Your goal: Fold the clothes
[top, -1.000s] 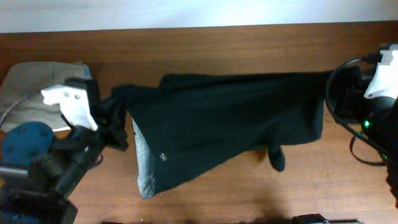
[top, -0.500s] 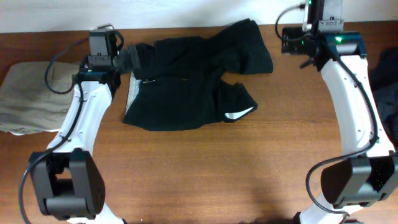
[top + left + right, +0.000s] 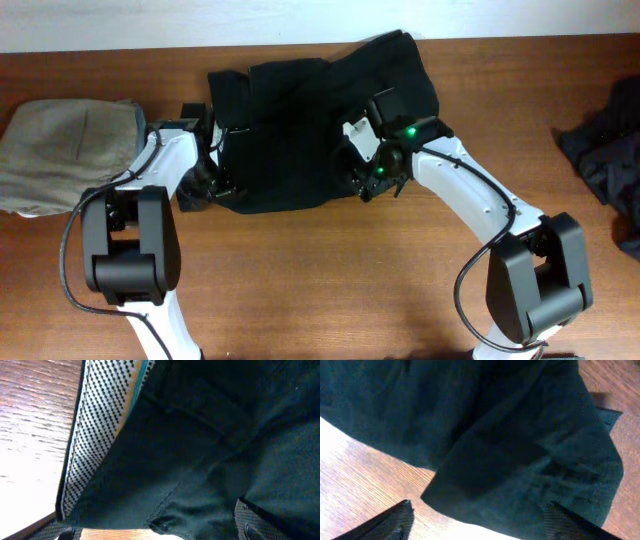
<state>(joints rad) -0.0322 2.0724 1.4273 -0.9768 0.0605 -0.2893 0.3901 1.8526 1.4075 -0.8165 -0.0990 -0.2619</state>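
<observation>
My left gripper is to close next on the front corner of the black garment (image 3: 229, 202) (image 3: 100, 521), where its dotted grey-white lining meets the hem.
One of the clothes, a black garment (image 3: 300, 120), lies spread on the wooden table (image 3: 330, 280) at the back centre. My left gripper (image 3: 220, 185) is at its front left corner and stands open. In the left wrist view the black garment (image 3: 210, 445) shows a dotted grey-white lining (image 3: 100, 425), and its hem lies loose between the fingertips (image 3: 250, 522) of the left gripper (image 3: 155, 530). My right gripper (image 3: 362, 183) is open over the front right edge. There the black garment (image 3: 520, 450) lies flat between the spread fingers (image 3: 395, 522) of the right gripper (image 3: 482, 527).
A beige cloth (image 3: 60, 150) lies folded at the left edge. More dark clothes (image 3: 605, 150) are heaped at the right edge. Bare wood runs along the front of the table between the two arm bases.
A second ago the garment hung stretched between both shut grippers. It was laid on the table, both grippers opened, and both arms moved from its back edge to its front edge.
</observation>
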